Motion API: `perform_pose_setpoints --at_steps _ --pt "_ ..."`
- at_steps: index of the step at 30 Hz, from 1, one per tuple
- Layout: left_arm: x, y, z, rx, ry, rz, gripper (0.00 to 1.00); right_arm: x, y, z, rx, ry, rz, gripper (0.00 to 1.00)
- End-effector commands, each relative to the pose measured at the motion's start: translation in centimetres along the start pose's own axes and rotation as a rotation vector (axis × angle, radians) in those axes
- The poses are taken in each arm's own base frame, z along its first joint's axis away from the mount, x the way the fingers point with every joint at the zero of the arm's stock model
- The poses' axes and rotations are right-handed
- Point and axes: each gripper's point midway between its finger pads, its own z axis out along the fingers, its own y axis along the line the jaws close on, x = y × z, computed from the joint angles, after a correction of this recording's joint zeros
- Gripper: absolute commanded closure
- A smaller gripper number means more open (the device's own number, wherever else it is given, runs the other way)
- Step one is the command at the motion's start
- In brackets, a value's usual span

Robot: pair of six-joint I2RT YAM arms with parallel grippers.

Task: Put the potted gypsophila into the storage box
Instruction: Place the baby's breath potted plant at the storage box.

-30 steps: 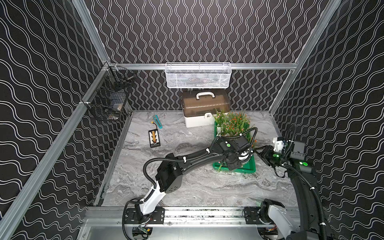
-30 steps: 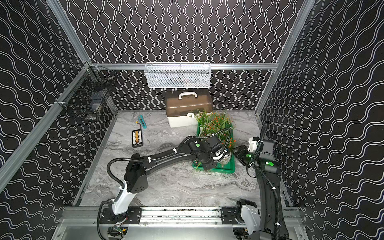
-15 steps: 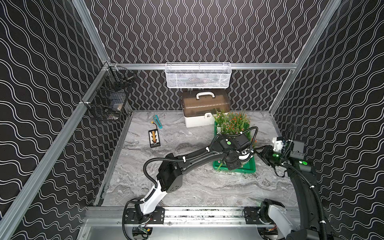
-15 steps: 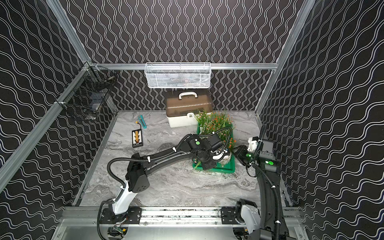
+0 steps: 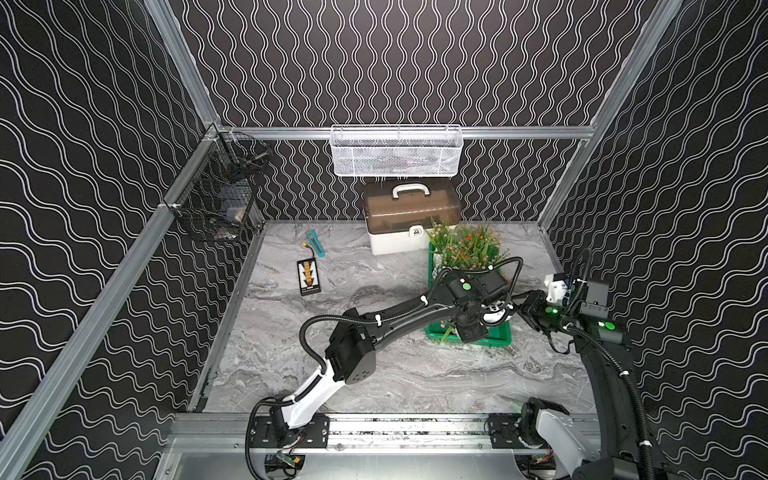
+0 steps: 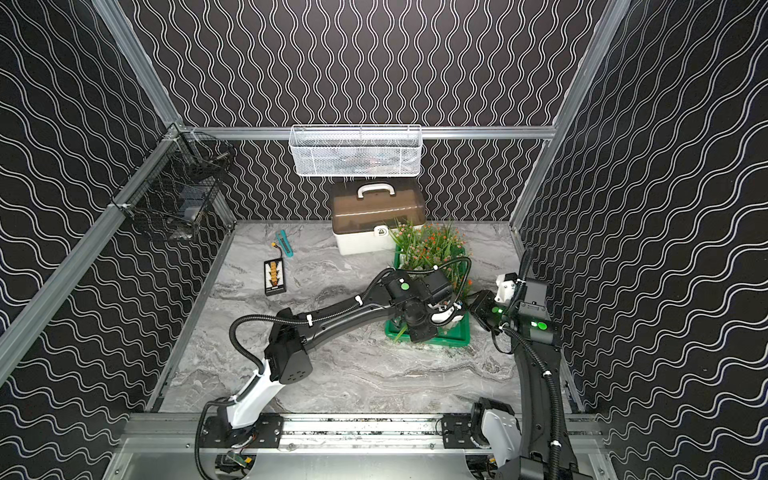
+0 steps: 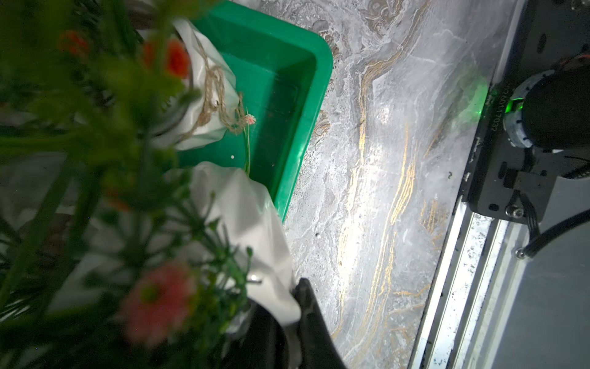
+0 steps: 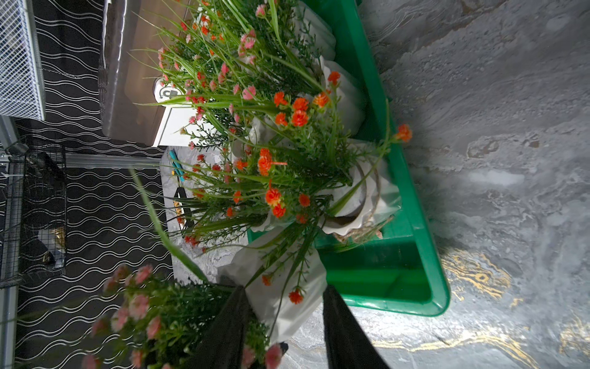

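I need to have my left gripper release the white pot, now tilted over the tray, so that it sits on the bare bottom at the green tray's near end (image 5: 475, 325) (image 7: 239, 178).
The storage box (image 5: 494, 341) (image 8: 415, 223) is a shallow green tray on the marble table, right of centre. Several potted gypsophila (image 5: 465, 245) (image 8: 287, 118) stand crowded in its far part, orange and pink blossoms above white pots. One more white pot (image 5: 494, 316) (image 7: 242, 217) with pink blossoms hangs tilted over the tray's near end. My left gripper (image 7: 295, 297) is shut on this pot's rim. My right gripper (image 8: 284, 306) (image 5: 517, 309) comes from the tray's right side, its two fingers open and empty, clear of the same pot. The near end of the tray floor (image 7: 274, 96) is bare.
A white case with a brown lid (image 5: 411, 216) stands just behind the tray. A white mesh basket (image 5: 395, 151) hangs on the back wall and a black wire basket (image 5: 216, 203) on the left wall. A small black card (image 5: 308, 276) and a teal tool (image 5: 316, 243) lie far left.
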Motion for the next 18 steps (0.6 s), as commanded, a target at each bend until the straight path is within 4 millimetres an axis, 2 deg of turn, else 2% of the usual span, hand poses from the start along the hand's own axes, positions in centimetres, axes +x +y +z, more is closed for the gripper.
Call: perform_pose_setpoints --at_steps 1,6,12,18 --pt "1.6 1.6 1.3 -0.073 0.089 0.026 1.00 -0.5 0.7 -0.2 -0.020 -0.020 -0.029 0.59" --pt "1.3 3.1 1.6 -0.095 0.068 -0.002 1.00 -0.5 0.5 -0.2 -0.016 -0.019 -0.027 0.59" --pt "0.3 3.5 1.0 -0.057 0.001 -0.013 1.00 -0.4 0.5 -0.3 -0.016 -0.021 -0.028 0.59" --pt "1.5 3.2 2.2 -0.033 0.054 -0.011 1.00 -0.4 0.5 -0.2 -0.014 -0.021 -0.027 0.59"
